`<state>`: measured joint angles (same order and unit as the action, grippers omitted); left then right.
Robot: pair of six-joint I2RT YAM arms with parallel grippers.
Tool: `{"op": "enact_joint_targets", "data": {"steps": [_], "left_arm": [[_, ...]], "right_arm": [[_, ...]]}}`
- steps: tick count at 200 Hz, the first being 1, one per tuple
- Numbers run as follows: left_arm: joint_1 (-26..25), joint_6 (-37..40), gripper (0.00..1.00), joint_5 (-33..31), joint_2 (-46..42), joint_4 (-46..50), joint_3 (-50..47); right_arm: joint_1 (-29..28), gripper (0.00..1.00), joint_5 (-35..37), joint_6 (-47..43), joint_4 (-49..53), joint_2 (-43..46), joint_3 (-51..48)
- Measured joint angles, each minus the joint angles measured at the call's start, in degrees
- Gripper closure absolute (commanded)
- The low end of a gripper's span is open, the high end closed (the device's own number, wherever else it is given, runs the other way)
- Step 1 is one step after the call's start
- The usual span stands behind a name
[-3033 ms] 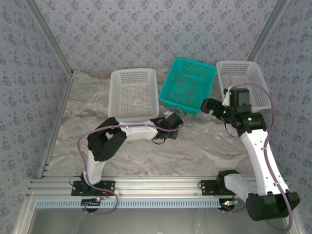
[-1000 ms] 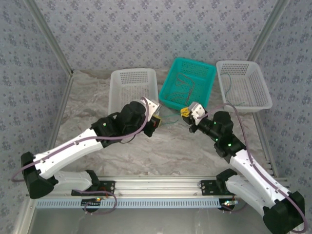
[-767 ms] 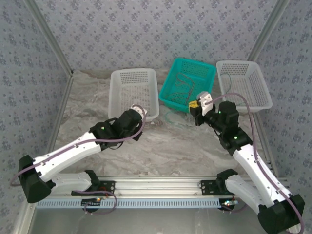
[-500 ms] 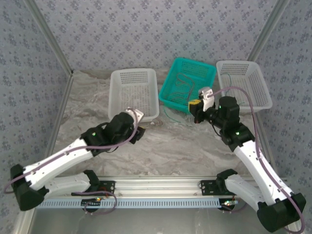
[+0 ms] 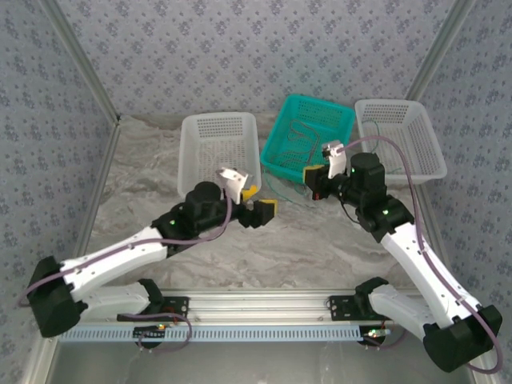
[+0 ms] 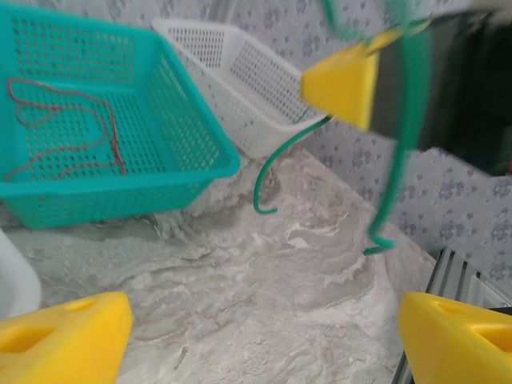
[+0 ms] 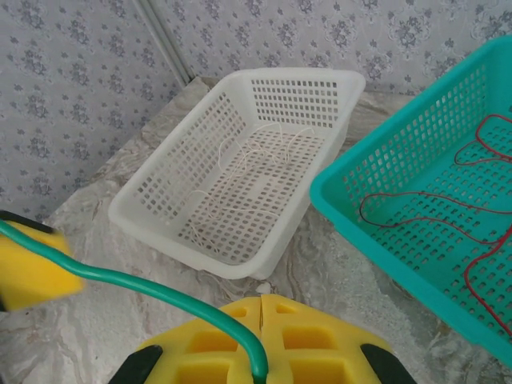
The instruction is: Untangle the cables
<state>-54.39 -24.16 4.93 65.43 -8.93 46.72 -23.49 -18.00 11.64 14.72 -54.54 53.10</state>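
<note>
I can see the green cable hanging doubled over from my right gripper, so I need to move my left gripper over, pinch the nearer part of the cable (image 6: 397, 172) and pull it out straight.
A green cable (image 7: 120, 280) is pinched between the shut yellow fingers of my right gripper (image 7: 262, 308), which hangs just in front of the teal basket (image 5: 282, 152). In the left wrist view this green cable (image 6: 398, 152) hangs from the right gripper and curls down to the table. My left gripper (image 5: 260, 204) stands open, close to the left of the right gripper (image 5: 314, 178), with nothing between its fingers (image 6: 68, 332). A red cable (image 7: 416, 208) lies in the teal basket. A pale cable (image 7: 240, 172) lies in the left white basket (image 7: 168, 232).
A second white basket (image 5: 404, 172) stands at the back right. The three baskets line the far side of the marble table (image 5: 304, 248). Patterned walls and metal posts close in the sides.
My left gripper has swung right toward the right gripper, and its yellow fingers now stand apart. The right gripper shifted slightly left and stayed shut on the green cable.
</note>
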Motion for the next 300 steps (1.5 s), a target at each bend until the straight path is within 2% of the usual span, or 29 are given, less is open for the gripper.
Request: {"op": "enact_joint_targets", "data": {"steps": [32, 48, 65, 70, 78, 96, 100, 118, 133, 158, 169, 206, 222, 235, 250, 260, 276, 300], "left_arm": [[0.0, -1.4, 0.34, 0.46, 6.82, -3.06, 3.63], [0.02, -2.67, 0.58, 0.42, 7.34, -4.92, 4.04], [0.02, -2.82, 0.9, 0.37, 7.34, -5.92, 4.33], [0.02, -3.13, 0.94, 0.35, 7.34, -6.08, 4.42], [0.02, -3.13, 0.95, 0.17, 7.32, -6.1, 4.44], [0.26, -3.74, 0.86, 0.22, 6.88, -5.88, 4.46], [0.31, -3.78, 0.8, 0.22, 6.6, -5.86, 4.44], [0.5, -4.46, 0.41, 1.33, 5.05, -6.73, 4.15], [0.79, -4.44, 0.26, 4.26, 4.02, -8.17, 4.0], [0.76, -4.37, 0.05, 8.2, 3.82, -10.99, 3.76], [0.76, -3.91, 0.01, 8.83, 3.8, -11.65, 3.5], [0.76, -3.54, 0.01, 10.8, 3.76, -14.01, 3.37], [0.76, -3.5, 0.01, 9.73, 3.54, -13.64, 3.37], [0.79, -3.63, 0.08, 7.58, 3.56, -12.79, 3.37], [0.96, -4.17, 0.23, 5.77, 3.78, -12.04, 3.37], [1.05, -4.11, 0.39, 4.92, 4.24, -12.13, 3.37], [1.16, -5.46, 0.57, 4.35, 5.51, -12.33, 3.37], [1.16, -5.73, 0.94, 3.45, 7.21, -12.17, 3.37]], "right_arm": [[-1.14, 1.0, 0.46, 0.87, 0.17, 0.02, 0.17], [-1.31, 1.0, 0.68, 0.87, 0.17, 0.02, 0.15], [-1.31, 1.0, 0.72, 0.96, 0.17, 0.02, 0.15], [-1.31, 1.0, 0.79, 1.03, 0.15, 0.02, 0.15], [-1.31, 1.0, 0.92, 1.05, 0.17, 0.02, 0.15], [-1.31, 1.0, 1.73, 1.09, 0.15, 0.02, 0.15], [-1.31, 1.0, 1.75, 1.16, 0.15, 0.02, 0.15], [-1.31, 1.0, 2.21, 1.46, 0.15, 0.02, 0.15], [-1.31, 1.0, 2.21, 1.68, 0.13, 0.0, 0.15], [-1.31, 1.0, 2.19, 2.34, 0.09, -0.61, 0.15], [-1.31, 1.0, 2.16, 2.54, 0.09, -1.09, 0.15], [-1.31, 1.0, 2.16, 2.56, 0.17, -1.75, 0.28], [-1.29, 1.0, 2.16, 2.62, 0.17, -1.75, 0.63], [-1.29, 1.0, 2.12, 3.02, 0.0, -1.75, 0.74], [-1.29, 1.0, 2.1, 3.63, -0.04, -1.75, 0.74], [-1.29, 1.0, 2.1, 3.91, -0.11, -1.75, 0.74], [-1.29, 1.0, 2.1, 4.17, -0.17, -1.75, 0.74], [-1.27, 1.0, 2.14, 4.24, -0.09, -1.77, 0.74]]}}
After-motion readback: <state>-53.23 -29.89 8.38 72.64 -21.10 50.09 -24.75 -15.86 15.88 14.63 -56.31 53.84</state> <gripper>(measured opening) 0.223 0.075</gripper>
